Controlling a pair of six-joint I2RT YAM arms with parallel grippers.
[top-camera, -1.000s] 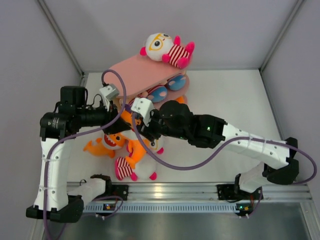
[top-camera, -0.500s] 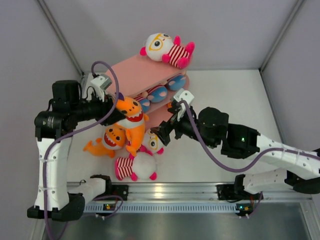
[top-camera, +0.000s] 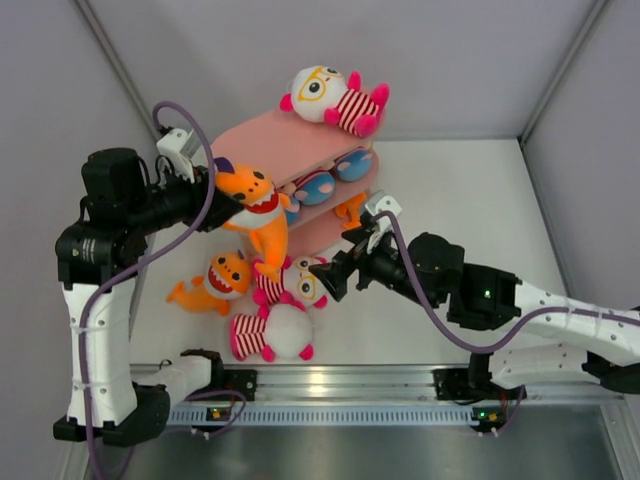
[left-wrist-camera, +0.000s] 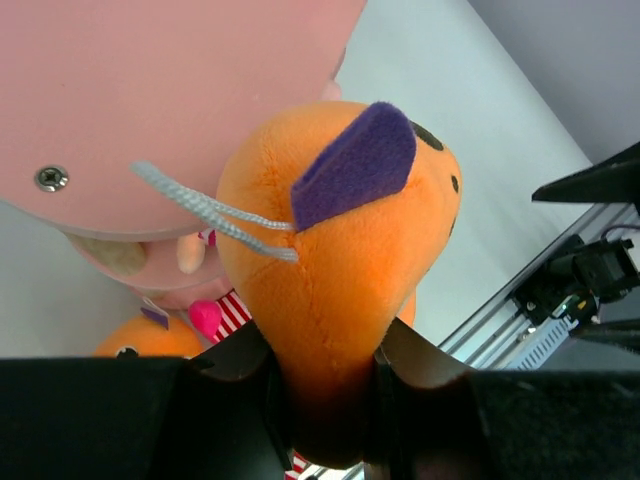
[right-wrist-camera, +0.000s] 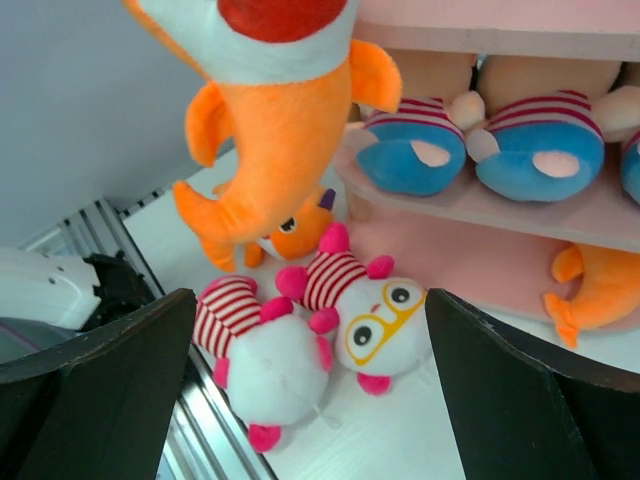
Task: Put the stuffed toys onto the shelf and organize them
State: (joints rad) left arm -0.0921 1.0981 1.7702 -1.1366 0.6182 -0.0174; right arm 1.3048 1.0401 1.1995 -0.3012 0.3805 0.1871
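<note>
The orange fish toy in my left gripper passes between my grippers next, so my right gripper needs to close on the tail (top-camera: 273,253) (right-wrist-camera: 244,207) of the toy.
My left gripper (top-camera: 218,207) is shut on an orange fish toy (top-camera: 255,208) and holds it in the air beside the left end of the pink shelf (top-camera: 270,145); the toy fills the left wrist view (left-wrist-camera: 335,250). My right gripper (top-camera: 332,277) is open and empty, just right of a white glasses toy (top-camera: 303,283) on the table, seen in the right wrist view (right-wrist-camera: 375,312). A second white toy (top-camera: 272,335) and another orange fish (top-camera: 220,280) lie nearby. One white toy (top-camera: 330,97) lies on the top board. Blue-shorts toys (top-camera: 325,183) fill the middle tier.
An orange toy (top-camera: 350,208) sits on the shelf's lowest board, also in the right wrist view (right-wrist-camera: 590,290). Grey walls enclose the table on three sides. A metal rail (top-camera: 350,385) runs along the near edge.
My left gripper has lifted the orange fish toy up off the pile and toward the shelf's left end. My right arm has pulled back to the right, away from the pile, with its gripper open.
</note>
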